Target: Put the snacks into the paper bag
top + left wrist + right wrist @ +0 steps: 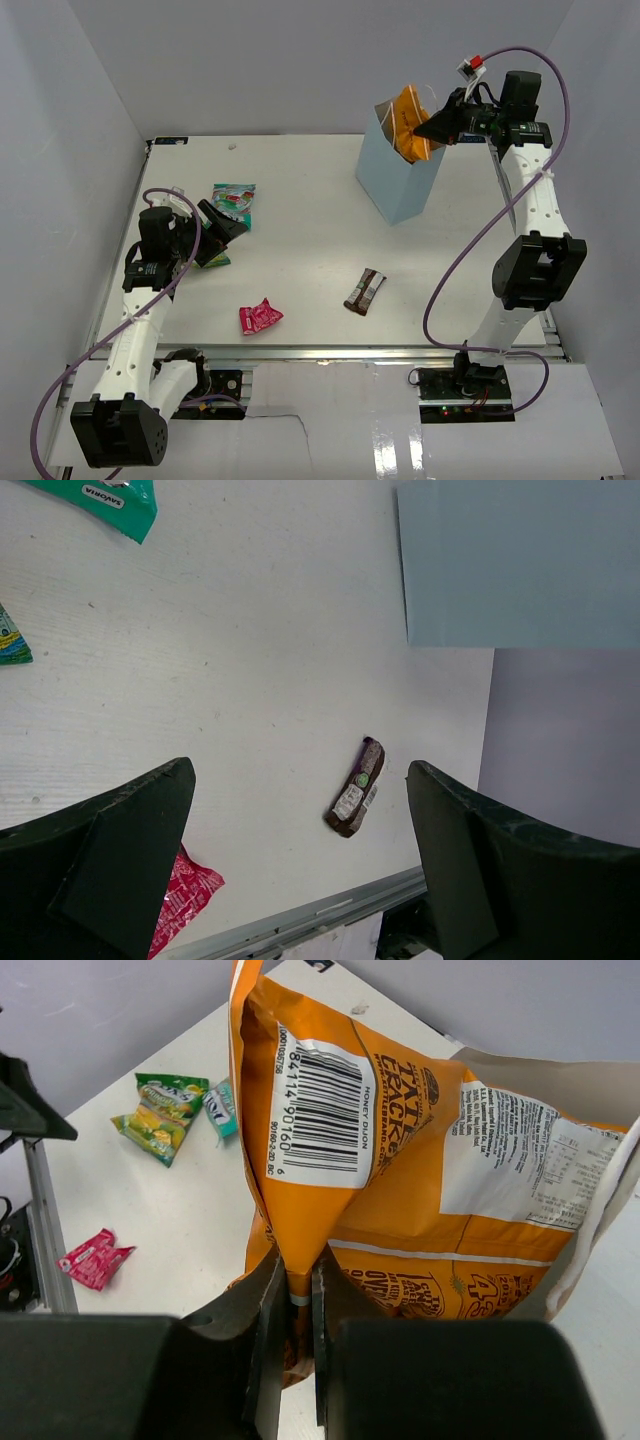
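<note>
The left gripper next closes on the yellow-green packet beside the teal-green-red pouch, at the packet's middle (207, 259).
The light-blue paper bag (398, 185) stands upright at the far right. My right gripper (440, 124) is shut on a fold of the large orange chip bag (409, 128), which sits partly inside the bag's mouth; the right wrist view shows the jaws (300, 1290) pinching the chip bag (400, 1170) against the bag's white inside (590, 1080). My left gripper (225, 226) is open and empty above the table at the left (300, 860). The teal-green-red pouch (234, 199), yellow-green packet (213, 259), pink packet (259, 317) and dark brown bar (365, 291) lie on the table. No blue-white pack shows.
The left wrist view shows the bar (357, 788) between its fingers, the pink packet (185, 900) at lower left, the teal pouch (100, 498) at top left and the paper bag's side (520, 560). White walls close in the table (300, 190).
</note>
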`<state>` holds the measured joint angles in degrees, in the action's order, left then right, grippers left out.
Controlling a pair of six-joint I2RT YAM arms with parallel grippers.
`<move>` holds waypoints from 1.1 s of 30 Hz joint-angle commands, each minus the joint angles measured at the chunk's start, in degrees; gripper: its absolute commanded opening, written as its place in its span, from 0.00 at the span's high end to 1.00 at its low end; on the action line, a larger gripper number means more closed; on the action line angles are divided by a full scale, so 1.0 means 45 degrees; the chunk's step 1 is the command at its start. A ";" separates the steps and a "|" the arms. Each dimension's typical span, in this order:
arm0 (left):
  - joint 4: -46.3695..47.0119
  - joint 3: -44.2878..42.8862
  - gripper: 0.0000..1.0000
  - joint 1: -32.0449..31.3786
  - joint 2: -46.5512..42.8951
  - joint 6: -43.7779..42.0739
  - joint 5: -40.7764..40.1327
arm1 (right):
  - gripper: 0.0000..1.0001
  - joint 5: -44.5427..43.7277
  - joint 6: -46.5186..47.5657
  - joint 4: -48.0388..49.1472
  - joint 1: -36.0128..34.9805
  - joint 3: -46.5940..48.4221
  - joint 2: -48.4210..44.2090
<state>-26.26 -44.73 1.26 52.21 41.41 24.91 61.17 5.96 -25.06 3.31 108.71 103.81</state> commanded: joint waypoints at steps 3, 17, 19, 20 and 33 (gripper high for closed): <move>0.0348 -0.0216 0.02 -0.0064 -0.0175 -0.0003 0.0208 | 0.79 -0.1912 -0.0992 0.0687 -0.0013 0.0042 -0.0101; 0.0308 -0.0275 0.02 -0.0064 -0.0156 -0.0003 0.0188 | 0.44 -0.2049 -0.0288 0.0237 -0.0560 0.0160 -0.0003; 0.0308 -0.0236 0.02 -0.0064 -0.0156 0.0017 0.0188 | 0.44 -0.2147 -0.0327 0.0198 -0.0638 0.0101 -0.0022; 0.0308 -0.0216 0.02 -0.0045 -0.0156 -0.0002 0.0188 | 0.44 -0.2186 -0.0308 0.0178 -0.0696 -0.0015 -0.0080; -0.1793 -0.1522 0.08 -0.0064 0.1128 0.0309 -0.3336 | 0.49 -0.1073 0.4470 -0.0580 -0.1185 -0.0426 -0.2362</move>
<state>-28.84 -46.74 1.21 54.26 41.82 19.97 52.82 15.90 -26.57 -2.28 106.21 100.82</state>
